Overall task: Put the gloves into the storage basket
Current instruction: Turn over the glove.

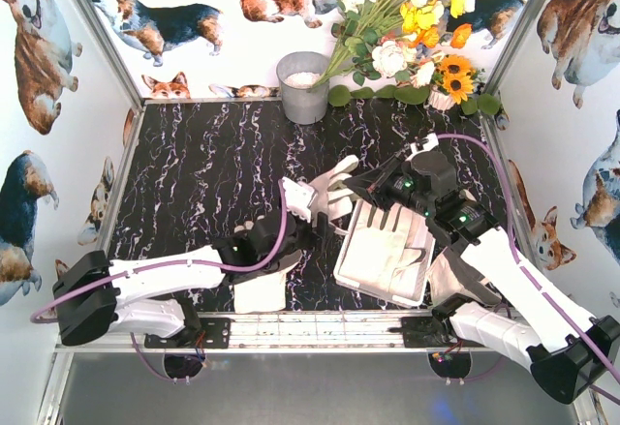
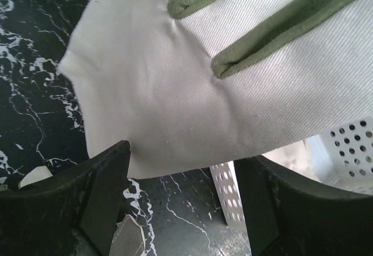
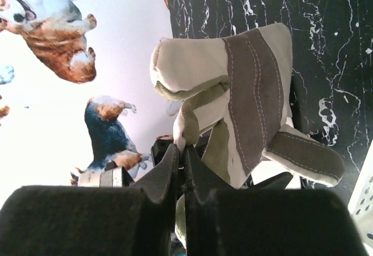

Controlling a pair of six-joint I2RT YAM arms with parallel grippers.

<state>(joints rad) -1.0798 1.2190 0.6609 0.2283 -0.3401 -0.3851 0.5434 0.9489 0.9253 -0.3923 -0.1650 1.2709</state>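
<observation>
The glove hangs by its folded fingers in my right gripper, so my left gripper needs to pinch the plain white edge [image 2: 185, 164] before my right gripper lets go.
One cream-white glove [image 1: 334, 181] hangs above the table just left of the storage basket [image 1: 380, 293]. My right gripper [image 3: 185, 151] is shut on an edge of this glove [image 3: 245, 93], whose grey-brown palm patch faces the right wrist camera. My left gripper [image 2: 185, 158] is open, its fingers [image 2: 105, 197] standing apart below the glove's plain white side [image 2: 175, 81]. In the top view the left gripper [image 1: 302, 200] and right gripper [image 1: 355, 190] sit on either side of the glove. More gloves [image 1: 383, 251] lie flat in the basket. Another glove [image 1: 260, 294] lies under my left arm.
A grey metal bucket [image 1: 303, 86] stands at the back of the table, next to a bunch of artificial flowers [image 1: 407, 28]. The basket's perforated wall [image 2: 349, 151] is close on the right of my left gripper. Corgi-print walls close in the table.
</observation>
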